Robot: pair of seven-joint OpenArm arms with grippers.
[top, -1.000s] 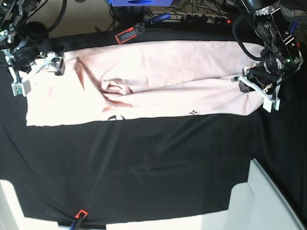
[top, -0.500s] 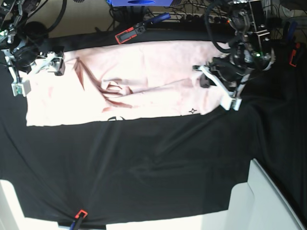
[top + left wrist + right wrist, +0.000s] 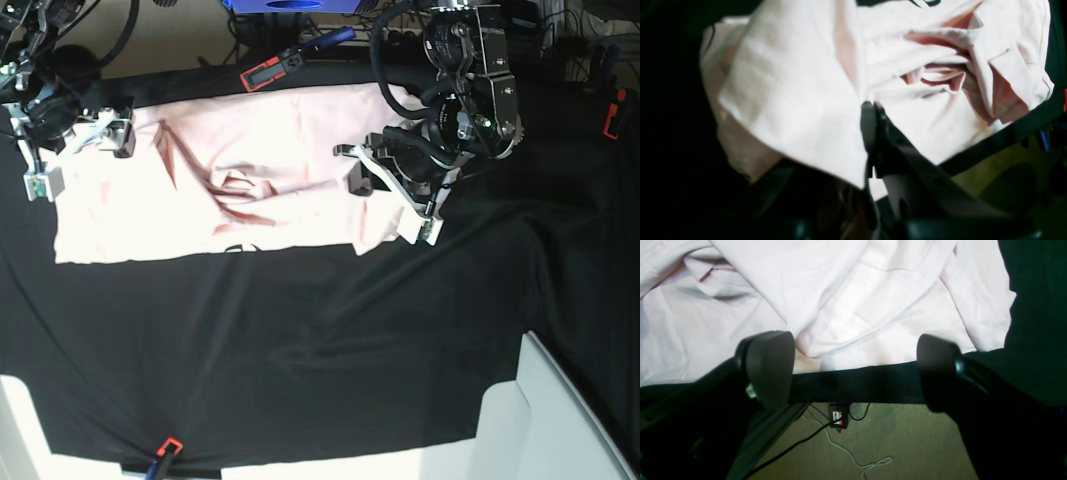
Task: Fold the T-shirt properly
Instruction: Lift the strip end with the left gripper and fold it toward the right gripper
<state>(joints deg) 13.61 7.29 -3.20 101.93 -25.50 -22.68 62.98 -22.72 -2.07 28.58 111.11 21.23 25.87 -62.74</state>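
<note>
The robot's left gripper needs to release the lifted end of the T-shirt on the shirt's middle (image 3: 283,192) (image 3: 896,64), next to the crumpled creases.
The pale pink T-shirt (image 3: 200,190) lies across the far part of the black table cloth (image 3: 300,340), creased near its middle. My left gripper (image 3: 385,188) is shut on the shirt's right end and holds it lifted and doubled over the rest. In the left wrist view its jaws (image 3: 870,110) pinch a fold of the T-shirt (image 3: 790,93). My right gripper (image 3: 72,150) hovers open at the shirt's far left corner. In the right wrist view its fingers (image 3: 768,366) stand wide apart over the table's edge, with the T-shirt (image 3: 853,306) just beyond them and nothing between them.
Red-and-black clamps (image 3: 265,72) (image 3: 165,447) pin the cloth at the far and near edges, and another red clamp (image 3: 608,115) sits at the right. A white panel (image 3: 560,420) stands at the front right. Cables (image 3: 826,440) lie on the floor beyond the edge.
My left gripper has carried the shirt's right end well to the left, so the shirt now ends much shorter on that side. The right arm has not moved.
</note>
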